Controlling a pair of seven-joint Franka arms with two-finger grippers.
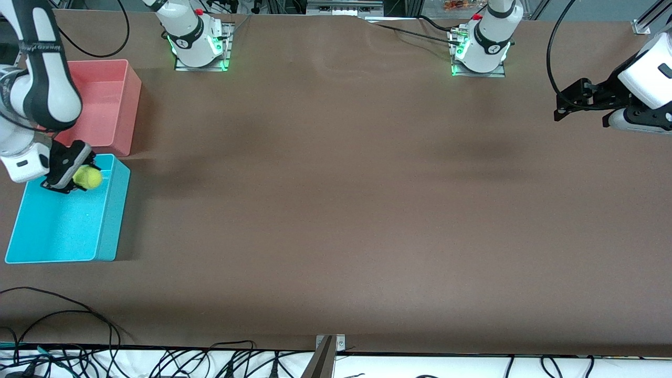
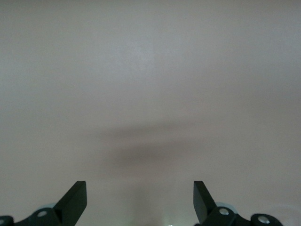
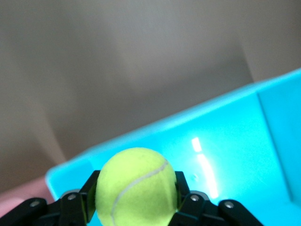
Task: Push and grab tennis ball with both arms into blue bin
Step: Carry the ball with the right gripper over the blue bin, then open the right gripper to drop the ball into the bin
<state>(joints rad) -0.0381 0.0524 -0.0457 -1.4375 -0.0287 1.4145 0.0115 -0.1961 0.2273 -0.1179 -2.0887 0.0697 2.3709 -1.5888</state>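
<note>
Next, I release the tennis ball from my right gripper inside the blue bin, at the end [image 1: 90, 187] nearest the pink-red tub.
My right gripper [image 1: 79, 176] is shut on the yellow-green tennis ball [image 1: 88, 177] and holds it in the air over the blue bin [image 1: 31, 251], above the end of the bin nearest the pink tub. In the right wrist view the ball [image 3: 135, 186] fills the space between the two black fingers [image 3: 87, 192], with the bin's cyan wall [image 3: 155, 129] and floor below. My left gripper [image 1: 559, 111] hangs open and empty over bare table at the left arm's end; its wrist view shows both fingertips [image 2: 75, 197] wide apart over the brown surface.
A pink-red tub [image 1: 126, 84] stands beside the blue bin, farther from the front camera. The two arm bases [image 1: 199, 50] are lit green along the table's back edge. Cables [image 1: 63, 325] trail along the edge nearest the front camera.
</note>
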